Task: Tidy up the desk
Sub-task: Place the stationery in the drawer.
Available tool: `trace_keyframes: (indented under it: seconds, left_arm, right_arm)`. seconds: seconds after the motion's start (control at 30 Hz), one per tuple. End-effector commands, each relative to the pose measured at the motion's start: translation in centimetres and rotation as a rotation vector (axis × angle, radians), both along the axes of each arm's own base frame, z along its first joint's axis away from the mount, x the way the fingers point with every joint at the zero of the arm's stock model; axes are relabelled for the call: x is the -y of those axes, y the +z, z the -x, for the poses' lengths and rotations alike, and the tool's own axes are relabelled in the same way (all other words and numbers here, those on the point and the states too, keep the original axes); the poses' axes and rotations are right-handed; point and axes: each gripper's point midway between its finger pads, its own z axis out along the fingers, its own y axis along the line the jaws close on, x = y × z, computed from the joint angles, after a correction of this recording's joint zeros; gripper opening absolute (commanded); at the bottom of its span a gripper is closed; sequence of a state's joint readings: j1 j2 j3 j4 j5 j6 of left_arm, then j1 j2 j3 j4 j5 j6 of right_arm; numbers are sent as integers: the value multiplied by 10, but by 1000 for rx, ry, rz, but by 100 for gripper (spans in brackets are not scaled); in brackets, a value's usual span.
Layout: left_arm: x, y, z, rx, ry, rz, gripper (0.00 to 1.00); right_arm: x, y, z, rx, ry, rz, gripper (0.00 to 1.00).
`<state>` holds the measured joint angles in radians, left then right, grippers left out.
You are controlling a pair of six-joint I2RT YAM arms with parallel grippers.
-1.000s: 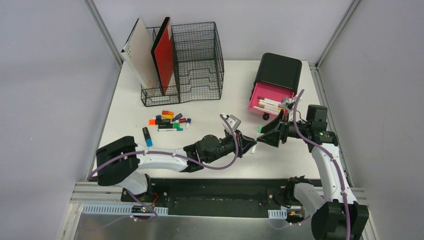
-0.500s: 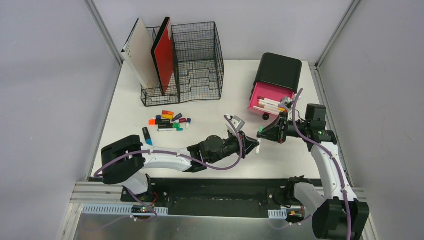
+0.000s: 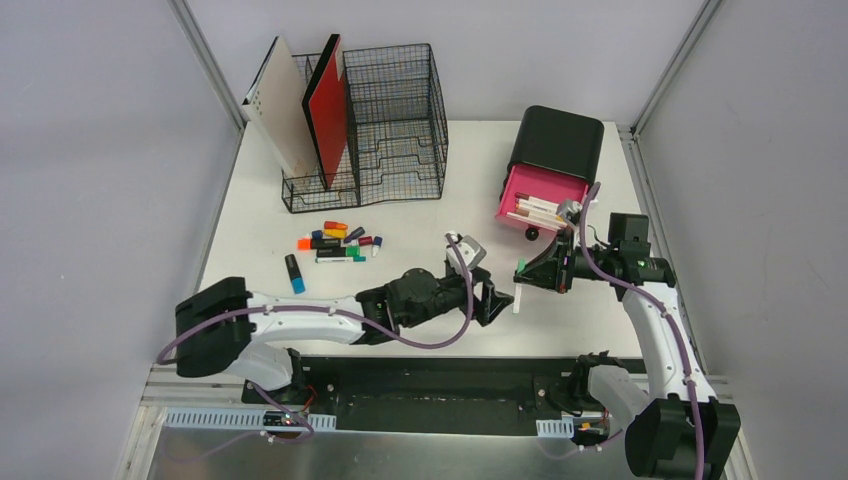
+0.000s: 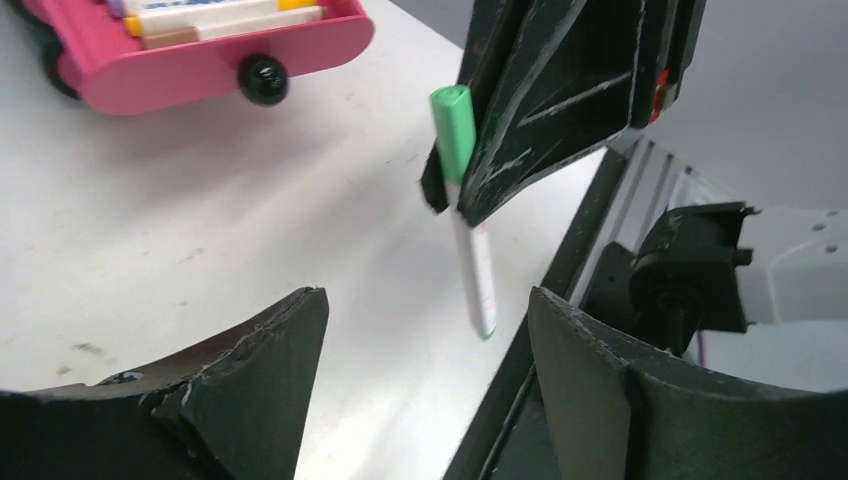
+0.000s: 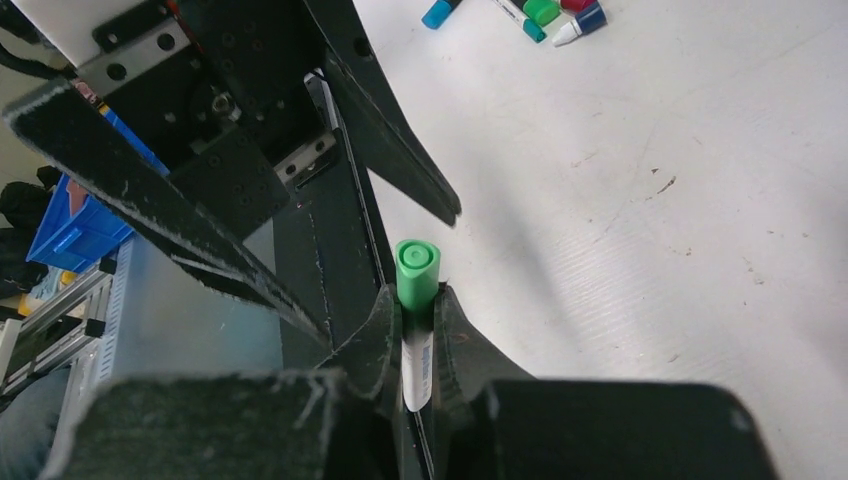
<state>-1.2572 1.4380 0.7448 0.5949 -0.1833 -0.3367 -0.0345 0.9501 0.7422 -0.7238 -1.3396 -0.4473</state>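
I should use my right gripper to set the green-capped white marker down in the pink drawer point(image 3: 539, 195), between the pens and the black box.
A white marker with a green cap point(image 5: 416, 268) stands upright over the white desk point(image 3: 250, 250), near its front edge. My right gripper point(image 5: 418, 296) is shut on it just below the cap. In the left wrist view the marker point(image 4: 474, 272) hangs out of the right fingers point(image 4: 540, 120), its lower end free above the tabletop. My left gripper point(image 4: 425, 300) is open a short way from the marker, with nothing between its jaws. From above, the left gripper point(image 3: 495, 300) sits just left of the right gripper point(image 3: 525, 272).
A black box with an open pink drawer point(image 3: 540, 195) holding pens stands behind the right gripper. A black wire-mesh organizer point(image 3: 390, 120) with upright boards is at the back left. Loose markers and caps point(image 3: 335, 242) and a blue-tipped marker point(image 3: 294, 273) lie at centre left.
The left gripper, shut on the marker before, has opened and drawn back to the left. The right gripper has shut on the marker and now holds it alone.
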Motion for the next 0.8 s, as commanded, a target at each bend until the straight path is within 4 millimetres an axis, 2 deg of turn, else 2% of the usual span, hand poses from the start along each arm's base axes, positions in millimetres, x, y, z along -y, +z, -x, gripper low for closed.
trace_keyframes:
  seconds: [0.0, 0.17, 0.33, 0.43, 0.53, 0.6, 0.77]
  left_arm:
    - [-41, -8, -5, 103, 57, -147, 78]
    - [-102, -16, -31, 182, 278, -275, 99]
    - [-151, -22, -52, 274, 461, -379, 99]
    - [-176, -33, -64, 276, 580, -399, 99]
    - [-194, -54, -72, 234, 651, -404, 99]
    - [-201, -59, -76, 215, 687, -401, 99]
    - [-201, -65, -79, 200, 697, -419, 99]
  right_arm:
    - [0, 12, -3, 108, 21, 20, 0]
    - [1, 11, -3, 123, 15, 35, 0]
    - [2, 9, -4, 130, 9, 48, 0]
    - [3, 9, -4, 133, 5, 56, 0]
    - [4, 8, -5, 140, 1, 63, 0]
    - [4, 7, -5, 141, -2, 68, 0]
    - [7, 5, -7, 164, -10, 97, 0]
